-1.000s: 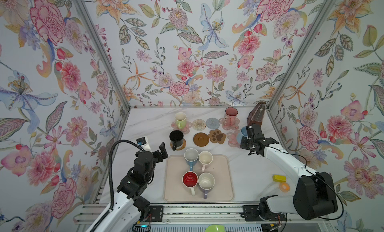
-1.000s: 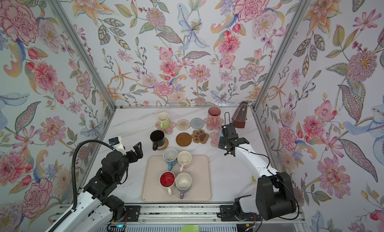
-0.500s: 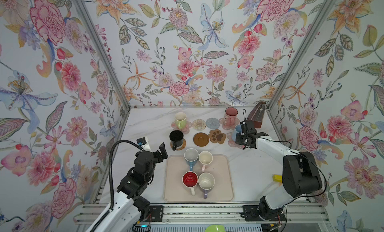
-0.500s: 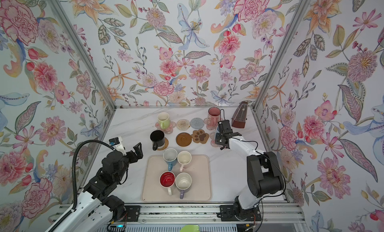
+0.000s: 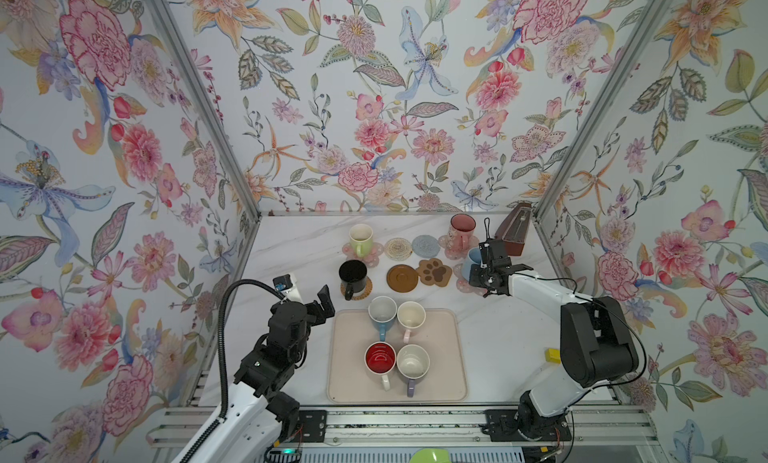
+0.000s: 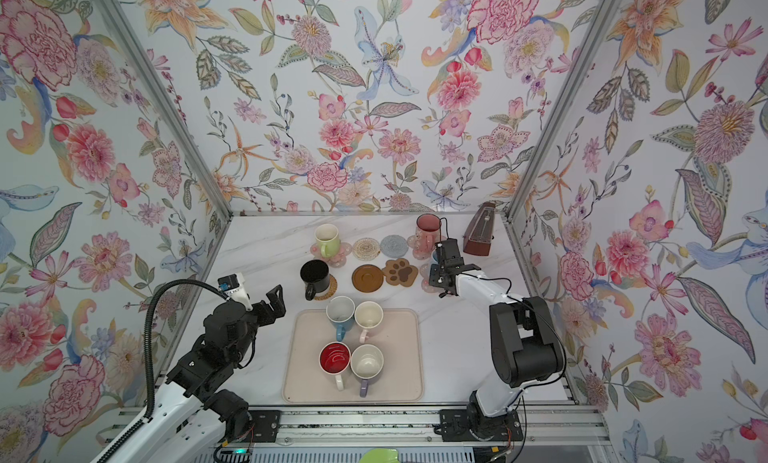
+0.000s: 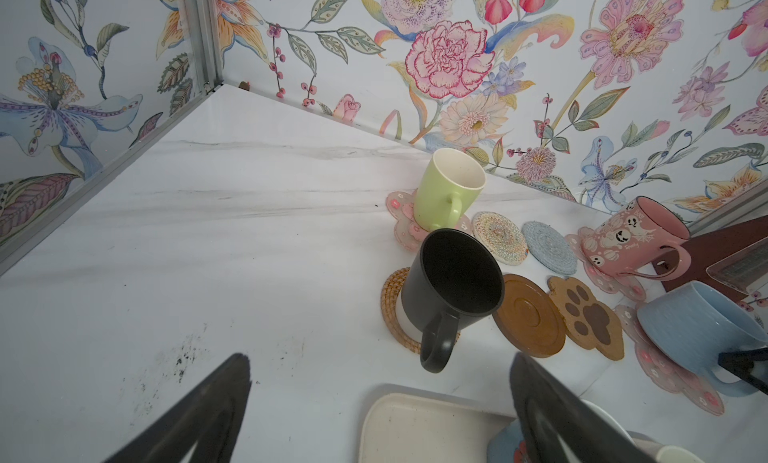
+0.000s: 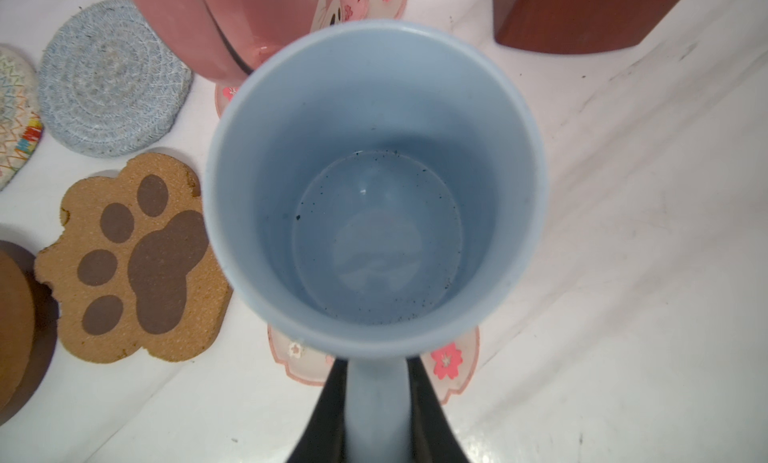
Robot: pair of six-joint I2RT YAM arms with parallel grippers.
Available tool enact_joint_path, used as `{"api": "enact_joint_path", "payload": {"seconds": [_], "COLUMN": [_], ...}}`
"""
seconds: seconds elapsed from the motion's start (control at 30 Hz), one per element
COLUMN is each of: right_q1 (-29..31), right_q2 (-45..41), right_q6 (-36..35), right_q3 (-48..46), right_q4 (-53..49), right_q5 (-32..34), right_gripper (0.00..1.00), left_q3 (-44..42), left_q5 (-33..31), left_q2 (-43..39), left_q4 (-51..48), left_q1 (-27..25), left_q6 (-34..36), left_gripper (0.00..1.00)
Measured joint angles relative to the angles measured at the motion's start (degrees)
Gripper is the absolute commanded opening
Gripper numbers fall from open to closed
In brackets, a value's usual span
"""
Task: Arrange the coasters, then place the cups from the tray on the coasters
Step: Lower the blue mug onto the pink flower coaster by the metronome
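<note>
I should put down the light blue cup with my right gripper and let go of it on the pink flower coaster [image 5: 473, 276] [image 8: 378, 291] next to the paw coaster.
My right gripper [image 8: 376, 369] is shut on the handle of the light blue cup [image 8: 374, 191], which is over a pink flower coaster [image 8: 451, 357] at the right of the coaster rows [image 5: 471, 259]; I cannot tell if it rests there. The green cup [image 5: 360, 238], black cup [image 5: 353, 274] and pink patterned cup [image 5: 462, 230] stand on coasters. Bare are the beige woven [image 5: 397, 249], grey-blue woven [image 5: 425, 245], brown disc [image 5: 402, 278] and paw [image 5: 434, 271] coasters. Several cups stand on the tray [image 5: 453, 357]. My left gripper [image 5: 309, 292] is open by the tray's far left corner.
A brown wooden metronome-like box [image 5: 513, 234] stands in the far right corner, close behind the right gripper. A small yellow block [image 5: 552, 354] lies by the right arm's base. Floral walls close in the left, back and right sides.
The right arm has swung the light blue cup a little to the left, over the flower coaster. The left arm has not moved.
</note>
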Motion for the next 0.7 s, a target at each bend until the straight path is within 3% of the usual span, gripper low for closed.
{"api": "enact_joint_path", "payload": {"seconds": [0.7], "right_q1": [2.4], "right_q2": [0.0], "right_q6": [-0.5], "right_q3": [-1.3], "right_q4": [1.7], "right_q5": [2.5], "right_gripper": [0.0], "left_q3": [0.0], "left_q5": [-0.2], "left_q2": [-1.2], "left_q4": [-0.8], "left_q1": [0.0], "left_q6": [-0.4], "left_gripper": [0.99]}}
